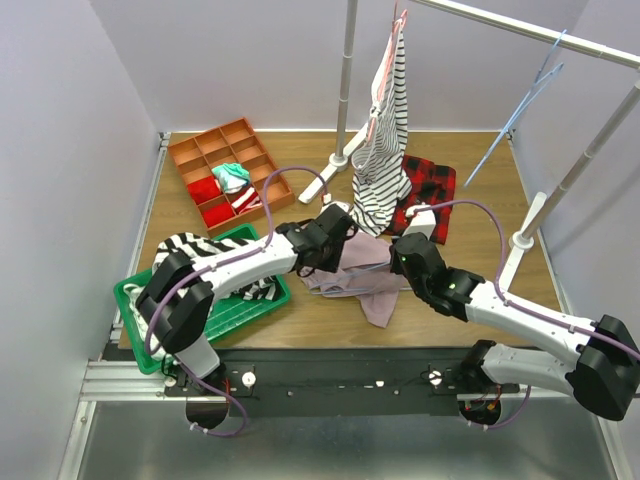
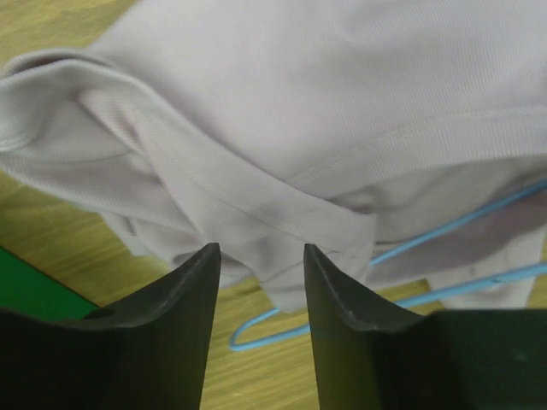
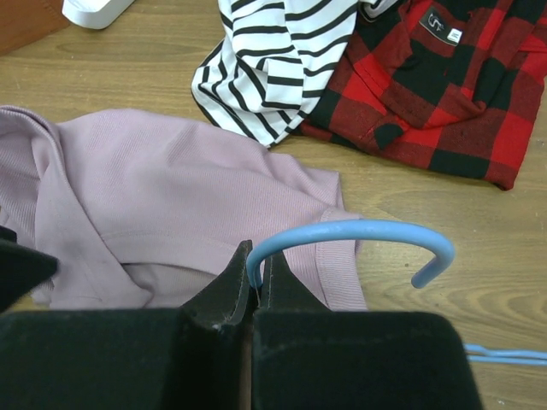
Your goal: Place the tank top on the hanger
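Note:
The end of the light-blue hanger pokes out past the tank top's folded hem, so my left gripper needs to grab the hem farther in and pull [image 2: 267, 209] it over that end.
The mauve tank top [image 1: 362, 268] lies crumpled on the wooden table between my two grippers. It fills the left wrist view [image 2: 342, 102] and shows in the right wrist view [image 3: 171, 188]. The light-blue hanger lies partly under it; its wire [image 2: 444, 226] runs out from beneath the fabric. My right gripper [image 3: 256, 256] is shut on the neck of the hanger's hook [image 3: 359, 231], at the tank top's right edge [image 1: 402, 258]. My left gripper [image 2: 258, 252] is open, its tips at a folded hem of the tank top, at the garment's upper left in the top view [image 1: 335, 238].
A striped shirt [image 1: 385, 120] hangs on a pinkish-red hanger from the rail, above a red-and-black plaid garment [image 1: 425, 195]. Spare blue hangers [image 1: 520, 110] hang at right. A brown compartment tray [image 1: 225, 170], a green basket [image 1: 235, 305] and two pole bases [image 1: 520, 240] stand around.

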Robot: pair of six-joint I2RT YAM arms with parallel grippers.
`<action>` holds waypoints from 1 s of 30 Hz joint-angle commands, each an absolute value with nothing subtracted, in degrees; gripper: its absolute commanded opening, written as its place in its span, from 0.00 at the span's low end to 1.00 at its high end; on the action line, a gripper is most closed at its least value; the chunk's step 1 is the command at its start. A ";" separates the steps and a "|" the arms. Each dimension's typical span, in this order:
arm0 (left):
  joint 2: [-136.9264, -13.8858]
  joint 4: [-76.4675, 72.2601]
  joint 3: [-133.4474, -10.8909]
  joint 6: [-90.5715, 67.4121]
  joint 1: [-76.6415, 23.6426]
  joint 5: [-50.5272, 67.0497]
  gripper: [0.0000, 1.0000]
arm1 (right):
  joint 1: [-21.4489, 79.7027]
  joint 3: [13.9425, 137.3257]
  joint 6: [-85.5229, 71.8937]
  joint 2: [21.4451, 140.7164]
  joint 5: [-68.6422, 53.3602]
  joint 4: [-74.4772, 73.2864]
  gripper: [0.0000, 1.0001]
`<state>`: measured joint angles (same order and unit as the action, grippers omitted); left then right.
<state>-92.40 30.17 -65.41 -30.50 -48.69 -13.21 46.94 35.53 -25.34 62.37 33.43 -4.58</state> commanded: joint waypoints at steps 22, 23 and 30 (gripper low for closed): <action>-106.26 34.54 -74.36 -25.05 -54.05 -10.46 0.45 | 47.11 34.01 -29.18 62.40 30.85 -8.53 0.01; -106.00 34.45 -74.18 -25.31 -54.05 -11.24 0.32 | 47.20 34.01 -29.27 62.32 30.76 -8.53 0.01; -98.36 35.07 -71.11 -27.51 -53.70 -15.72 0.00 | 47.20 34.10 -29.36 62.49 31.38 -8.53 0.01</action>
<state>-104.27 34.00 -73.06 -25.98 -53.76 -11.73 46.94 35.48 -25.02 62.46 31.90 -7.57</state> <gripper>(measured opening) 0.031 0.050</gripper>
